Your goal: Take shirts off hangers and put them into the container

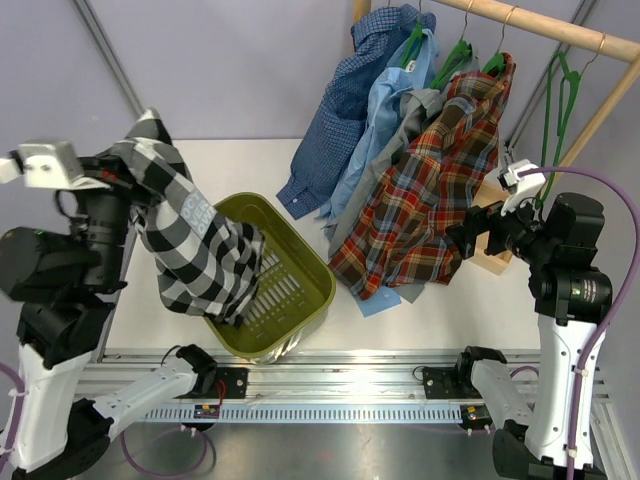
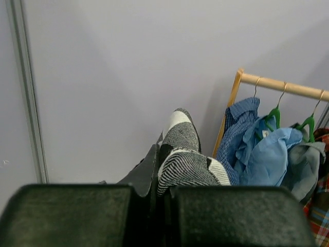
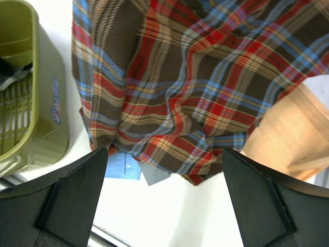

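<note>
Next, my right gripper grabs the upper side edge (image 1: pixel 498 118) of the red plaid shirt, below its hanger and facing the bare green hanger.
My left gripper (image 1: pixel 128 163) is raised at the left, shut on the black-and-white check shirt (image 1: pixel 195 245). The shirt drapes down with its lower end inside the olive-green container (image 1: pixel 318 290). In the left wrist view the fingers (image 2: pixel 149 172) pinch a fold of that shirt (image 2: pixel 187 164). My right gripper (image 1: pixel 463 240) stands open beside the red plaid shirt (image 1: pixel 430 190); in its wrist view the plaid hem (image 3: pixel 180 103) hangs just beyond the gripper (image 3: pixel 164 152), with nothing between the fingers. Dark blue (image 1: pixel 340 120), light blue (image 1: pixel 375 115) and grey (image 1: pixel 405 150) shirts hang on green hangers (image 1: pixel 460 50).
The wooden rail (image 1: pixel 540 25) runs across the back right, and one bare green hanger (image 1: pixel 560 95) hangs near its right end. A small wooden box (image 3: pixel 288 139) stands behind the plaid shirt. The container's side (image 3: pixel 43 113) is at the left of the right wrist view.
</note>
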You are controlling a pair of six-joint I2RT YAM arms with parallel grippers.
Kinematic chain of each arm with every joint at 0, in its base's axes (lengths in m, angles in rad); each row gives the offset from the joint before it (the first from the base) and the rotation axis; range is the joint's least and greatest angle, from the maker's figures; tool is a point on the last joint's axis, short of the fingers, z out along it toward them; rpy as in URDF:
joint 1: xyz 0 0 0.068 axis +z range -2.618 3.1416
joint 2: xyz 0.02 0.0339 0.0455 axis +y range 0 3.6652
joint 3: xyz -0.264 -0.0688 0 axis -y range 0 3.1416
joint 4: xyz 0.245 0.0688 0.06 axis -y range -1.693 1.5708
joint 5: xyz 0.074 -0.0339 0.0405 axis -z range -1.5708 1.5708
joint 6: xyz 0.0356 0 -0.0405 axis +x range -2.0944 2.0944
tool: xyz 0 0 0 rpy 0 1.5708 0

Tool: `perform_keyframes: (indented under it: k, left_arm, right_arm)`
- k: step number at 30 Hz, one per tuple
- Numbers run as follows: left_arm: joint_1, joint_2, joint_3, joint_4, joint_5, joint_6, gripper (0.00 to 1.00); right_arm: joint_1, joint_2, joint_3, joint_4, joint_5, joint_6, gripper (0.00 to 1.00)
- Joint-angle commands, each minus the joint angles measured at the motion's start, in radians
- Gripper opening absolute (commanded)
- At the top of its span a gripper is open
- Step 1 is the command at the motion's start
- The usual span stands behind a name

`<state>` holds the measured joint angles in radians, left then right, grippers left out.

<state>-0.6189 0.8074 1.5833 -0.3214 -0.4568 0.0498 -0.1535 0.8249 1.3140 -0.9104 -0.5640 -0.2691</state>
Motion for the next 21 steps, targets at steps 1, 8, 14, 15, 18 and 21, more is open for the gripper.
perform_keyframes:
  k: [1,8,14,15,18,21]
  left_arm:
    - [0.008,0.09,-0.08,-0.057,0.074,-0.095,0.0]
    - [0.059,0.153,-0.258,-0.076,0.297,-0.269,0.0]
    - [0.082,0.104,-0.451,-0.111,0.414,-0.407,0.0]
    - [0.082,0.092,-0.513,-0.119,0.421,-0.45,0.0]
    - [0.082,0.023,-0.624,-0.13,0.402,-0.555,0.0]
    - [0.084,-0.037,-0.736,-0.171,0.354,-0.637,0.0]
  right_arm:
    - [-0.004,0.008,0.014,-0.001,-0.085,-0.03,1.0]
    - [-0.004,-0.021,0.059,-0.1,-0.238,-0.104,1.0]
    - [-0.004,-0.029,0.088,-0.093,-0.237,-0.052,0.99]
    - [-0.004,-0.024,0.1,-0.087,-0.231,-0.023,0.99]
    - [-0.004,0.002,0.16,-0.024,-0.183,0.066,0.99]
    - [-0.004,0.057,0.237,0.053,-0.14,0.244,0.99]
